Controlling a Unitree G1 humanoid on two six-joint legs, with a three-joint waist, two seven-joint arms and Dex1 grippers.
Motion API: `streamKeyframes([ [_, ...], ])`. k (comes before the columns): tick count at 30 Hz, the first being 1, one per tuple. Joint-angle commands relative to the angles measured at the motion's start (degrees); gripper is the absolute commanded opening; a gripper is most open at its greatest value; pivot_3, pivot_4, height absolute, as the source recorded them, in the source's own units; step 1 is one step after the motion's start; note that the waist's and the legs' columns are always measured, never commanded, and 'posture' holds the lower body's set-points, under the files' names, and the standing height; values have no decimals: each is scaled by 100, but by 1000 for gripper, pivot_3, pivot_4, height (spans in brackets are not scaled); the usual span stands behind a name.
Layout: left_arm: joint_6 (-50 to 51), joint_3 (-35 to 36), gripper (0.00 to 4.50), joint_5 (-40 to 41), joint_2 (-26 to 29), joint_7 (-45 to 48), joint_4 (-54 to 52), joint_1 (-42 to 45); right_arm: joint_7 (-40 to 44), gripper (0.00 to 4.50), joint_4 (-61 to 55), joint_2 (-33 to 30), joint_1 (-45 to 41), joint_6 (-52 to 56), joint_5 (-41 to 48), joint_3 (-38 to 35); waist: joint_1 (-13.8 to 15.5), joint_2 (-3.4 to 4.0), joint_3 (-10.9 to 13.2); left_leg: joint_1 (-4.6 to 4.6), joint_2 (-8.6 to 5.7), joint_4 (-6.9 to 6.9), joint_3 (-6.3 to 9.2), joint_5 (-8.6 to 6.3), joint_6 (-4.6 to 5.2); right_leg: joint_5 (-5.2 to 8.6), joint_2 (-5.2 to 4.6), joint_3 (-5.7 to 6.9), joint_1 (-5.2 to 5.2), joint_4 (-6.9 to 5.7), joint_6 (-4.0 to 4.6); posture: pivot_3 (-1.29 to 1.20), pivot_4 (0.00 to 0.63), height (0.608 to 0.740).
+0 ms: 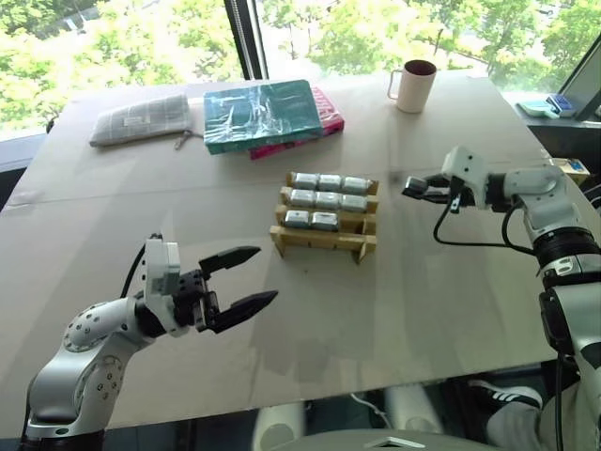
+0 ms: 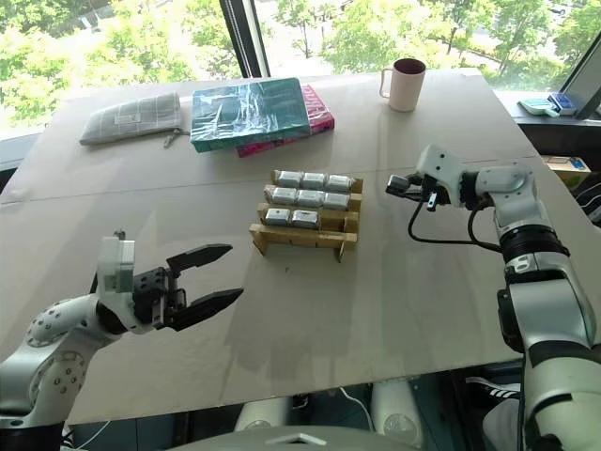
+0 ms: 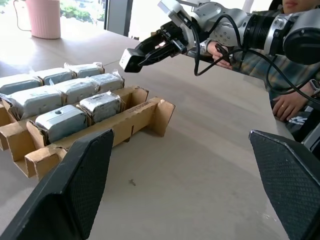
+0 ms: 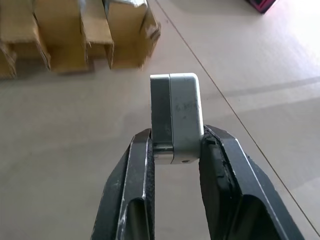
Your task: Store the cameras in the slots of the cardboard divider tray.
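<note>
My right gripper should set the camera, now held above the table beside the tray, down in the empty end slot (image 1: 352, 225) next to the tray's nearest cameras.
The cardboard divider tray (image 1: 321, 243) stands at the table's middle, with several silver-grey cameras (image 1: 328, 199) in its three rows. The front row (image 3: 141, 118) has two in it. To the right of the tray and above the table, my right gripper (image 1: 411, 187) is shut on one more camera (image 4: 176, 116), which stands on end between the fingers (image 4: 139, 170). The left wrist view shows that held camera (image 3: 131, 59) past the tray's far end. My left gripper (image 1: 267, 273) hovers near the front left with its jaws wide apart and nothing between them.
A pink mug (image 1: 414, 85) stands at the back right. A teal plastic-wrapped box (image 1: 260, 113) lies on a pink one (image 1: 331, 120) at the back, with a grey pouch (image 1: 141, 119) to its left. A person's hand (image 3: 286, 105) rests beyond the right edge.
</note>
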State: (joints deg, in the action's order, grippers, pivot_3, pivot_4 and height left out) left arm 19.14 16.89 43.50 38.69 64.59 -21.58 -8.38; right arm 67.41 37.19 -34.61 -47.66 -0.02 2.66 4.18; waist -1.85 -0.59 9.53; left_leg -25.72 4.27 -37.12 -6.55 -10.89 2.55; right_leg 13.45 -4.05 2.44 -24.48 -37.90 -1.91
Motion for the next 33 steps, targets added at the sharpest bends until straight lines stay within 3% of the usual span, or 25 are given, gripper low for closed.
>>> streamKeyframes([
  [1, -60, -16, 4500, 9, 58, 127, 94, 146, -16, 686, -2520, -121, 476, 2081, 979, -269, 6, 0, 0, -1, 1, 1, 4, 0, 0, 0, 0, 2, -1, 0, 0, 0, 150, 740],
  [4, -40, -32, 4500, -7, 86, 209, 215, 239, -574, 686, -4003, 102, 737, 3395, 1384, -212, -35, 2, -1, 0, 5, 1, 19, -1, 1, 0, 0, -4, -10, -5, 0, 0, 150, 740],
  [8, -24, -64, 4500, -28, 127, 313, 320, 325, -1258, 686, -4927, 550, 881, 4262, 1577, 8, -26, -1, -3, 0, 6, 1, 22, -1, 0, 2, 2, -2, -12, -6, 5, 0, 150, 740],
  [15, -9, -70, 4500, -42, 165, 362, 382, 410, -1553, 686, -4676, 687, 1094, 3895, 1244, 542, 93, -3, -4, -10, -2, -3, 21, -2, 2, 12, -5, -2, -13, -1, 22, 0, 150, 740],
  [33, 68, 62, 4500, 75, 148, 31, -75, 133, -580, 686, -3527, 120, 771, 2372, 350, 1583, 120, -5, -5, -9, -2, -3, 16, -1, 2, 13, -1, 2, -12, 0, 21, 0, 150, 740],
])
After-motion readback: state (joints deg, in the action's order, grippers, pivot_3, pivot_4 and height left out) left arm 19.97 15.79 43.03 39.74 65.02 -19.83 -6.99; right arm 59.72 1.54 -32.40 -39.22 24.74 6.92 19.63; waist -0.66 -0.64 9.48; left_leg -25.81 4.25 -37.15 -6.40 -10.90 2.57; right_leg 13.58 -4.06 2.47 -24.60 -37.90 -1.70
